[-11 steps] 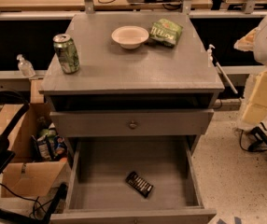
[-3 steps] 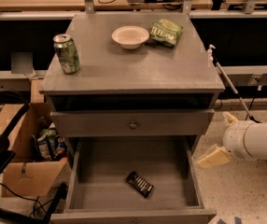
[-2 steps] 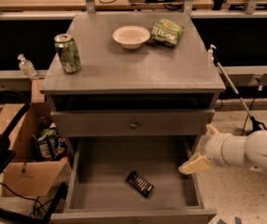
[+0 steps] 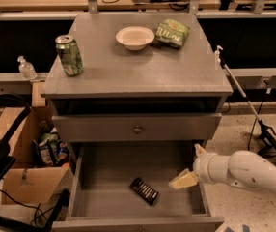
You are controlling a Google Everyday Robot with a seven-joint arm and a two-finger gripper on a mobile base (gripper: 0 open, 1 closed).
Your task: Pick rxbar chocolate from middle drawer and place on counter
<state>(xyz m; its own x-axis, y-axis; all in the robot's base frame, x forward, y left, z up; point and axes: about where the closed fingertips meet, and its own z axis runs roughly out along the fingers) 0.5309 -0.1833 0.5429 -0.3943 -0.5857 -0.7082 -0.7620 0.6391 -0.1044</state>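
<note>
Next, I grip the near end of the rxbar chocolate (image 4: 150,195), closest to the open middle drawer's front.
The rxbar chocolate (image 4: 144,191) is a small black wrapped bar lying flat and slanted on the floor of the open middle drawer (image 4: 104,202). My gripper (image 4: 183,180) on the white arm reaches in from the right, over the drawer's right side, a short way right of the bar and apart from it. It holds nothing. The counter (image 4: 138,69) is the grey top of the cabinet above.
On the counter stand a green soda can (image 4: 69,55), a white bowl (image 4: 135,37) and a green snack bag (image 4: 171,32). A shallower shut drawer with a round knob (image 4: 137,128) sits above. A cardboard box (image 4: 27,173) stands left; a cabled pole (image 4: 244,95) leans right.
My arm has come down from the upper right and moved left, bringing the gripper from beside the cabinet to over the drawer's right side. The bar has not moved.
</note>
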